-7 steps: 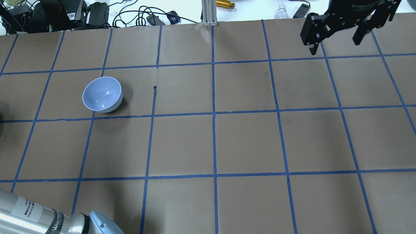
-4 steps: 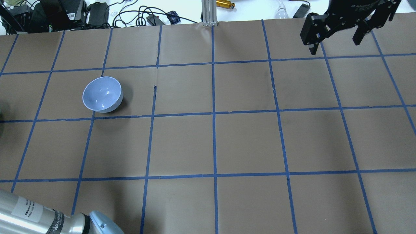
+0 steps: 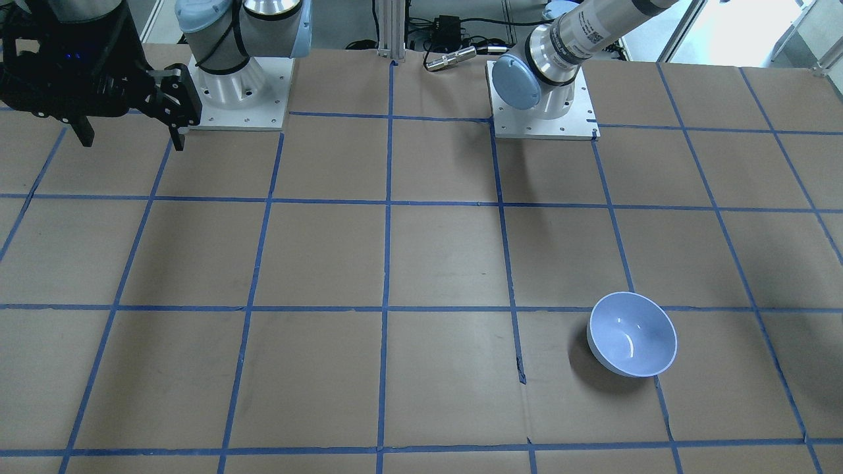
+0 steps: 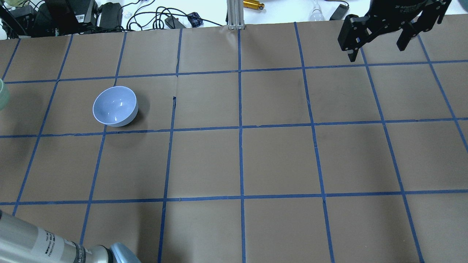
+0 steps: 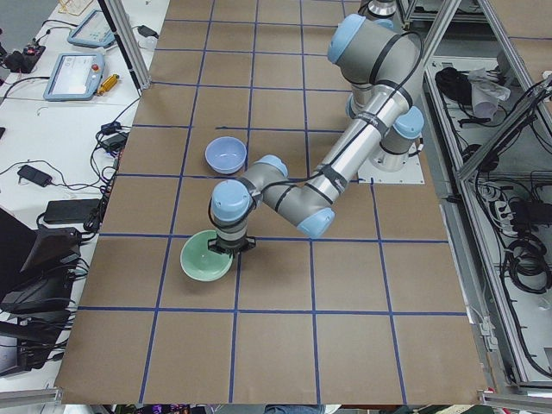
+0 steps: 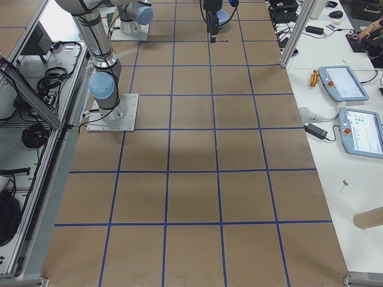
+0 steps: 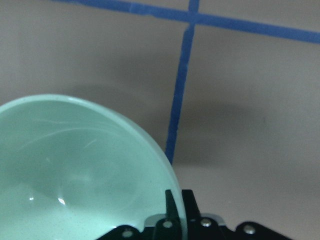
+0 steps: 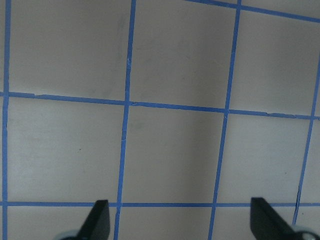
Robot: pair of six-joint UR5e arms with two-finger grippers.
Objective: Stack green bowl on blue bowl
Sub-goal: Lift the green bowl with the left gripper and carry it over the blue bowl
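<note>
The robot's left gripper should release the green bowl inside the hollow of the empty blue bowl (image 3: 634, 333) on the brown paper.
The green bowl (image 7: 75, 165) is held by its rim in my left gripper (image 7: 176, 202), which is shut on it. The side view shows the bowl (image 5: 207, 256) near the table's left end, with the gripper (image 5: 231, 245) at its edge. Only a sliver of it (image 4: 1, 94) shows at the overhead view's left edge. The blue bowl (image 4: 115, 106) stands upright and empty on the paper, apart from the green one; it also shows in the front view (image 3: 632, 342) and the left side view (image 5: 225, 155). My right gripper (image 4: 376, 49) is open and empty, high over the far right (image 3: 132, 139).
Brown paper with a blue tape grid covers the table (image 4: 241, 160). Cables and devices (image 4: 73, 14) lie beyond the far edge. My left forearm (image 4: 36, 244) crosses the near left corner. The arm bases (image 3: 540, 105) stand on the robot's side.
The green bowl's edge has come into the overhead view at the left edge. My left forearm has shifted at the bottom left. The right arm and the blue bowl have not moved.
</note>
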